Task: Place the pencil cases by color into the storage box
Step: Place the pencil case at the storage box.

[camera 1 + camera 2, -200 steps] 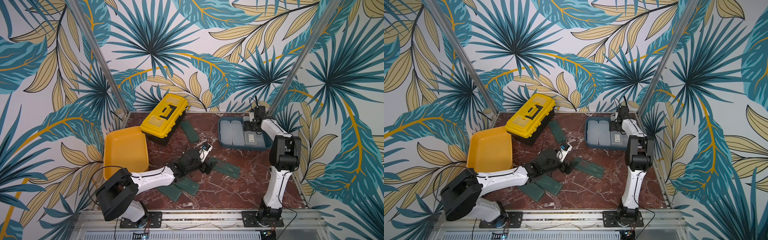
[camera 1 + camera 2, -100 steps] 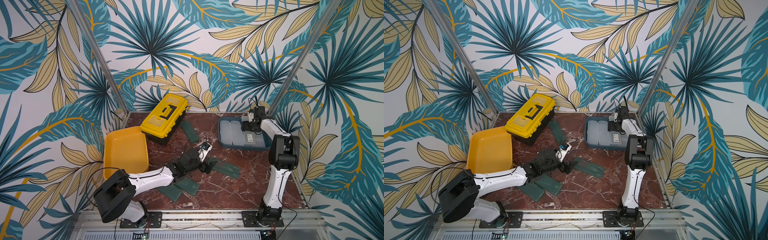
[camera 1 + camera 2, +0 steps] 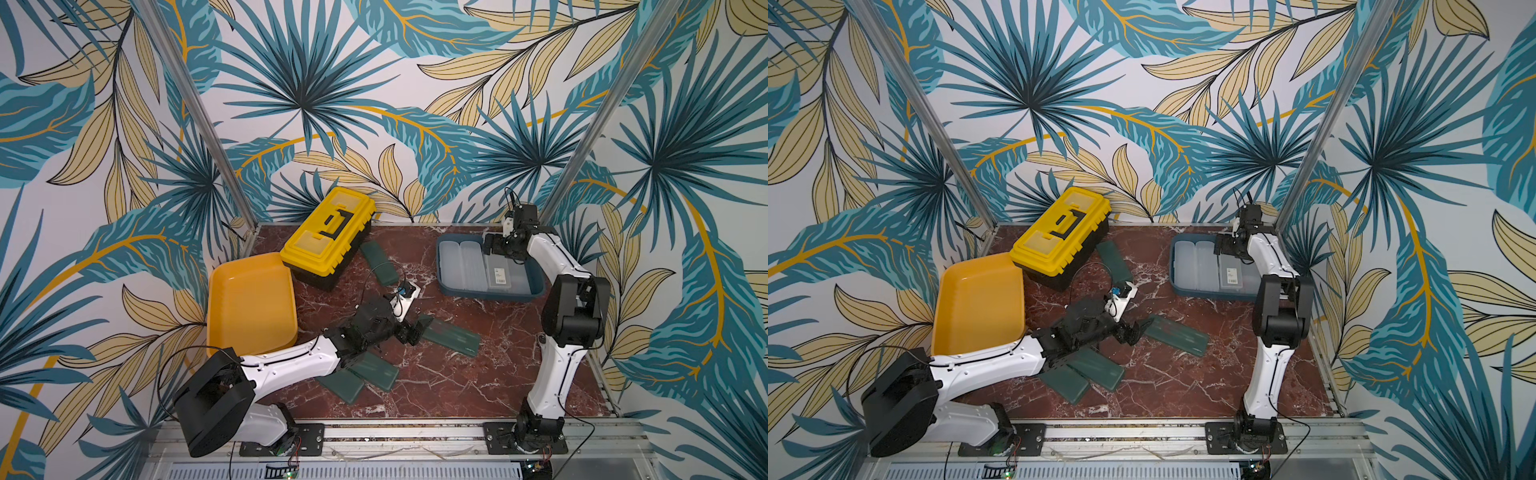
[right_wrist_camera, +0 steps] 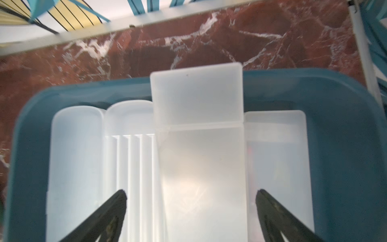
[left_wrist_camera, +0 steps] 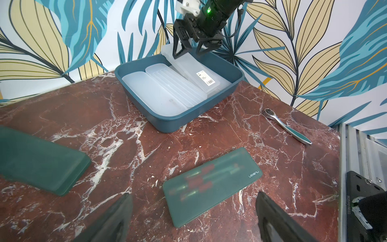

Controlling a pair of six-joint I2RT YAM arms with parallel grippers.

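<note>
The labelled white case is tilted with its far end up on the blue box's rim, so my right gripper will hold its sides (image 4: 243, 181) and lay it flat inside.
The blue storage box (image 3: 490, 296) stands at the back right and holds several frosted white pencil cases. Topmost is a labelled one (image 5: 201, 73), tilted, its far end resting on the box's far rim (image 4: 345, 125). My right gripper (image 4: 191, 191) hangs open over that case, a fingertip at each side, apart from it. Dark green cases lie on the table: one (image 3: 379, 257) by the toolbox, one (image 5: 211, 184) mid-table, two (image 3: 365, 376) partly under my left arm. My left gripper (image 5: 193, 194) is open and empty, just short of the mid-table green case (image 3: 451, 336).
A yellow-and-black toolbox (image 3: 328, 237) stands at the back, and a yellow tray (image 3: 249, 307) at the left. A metal ratchet wrench (image 5: 287, 125) lies on the marble beside the blue box (image 5: 173, 123). Patterned walls close in three sides.
My right gripper has opened and let go of the frosted case, which now lies in the box. The left arm has barely moved.
</note>
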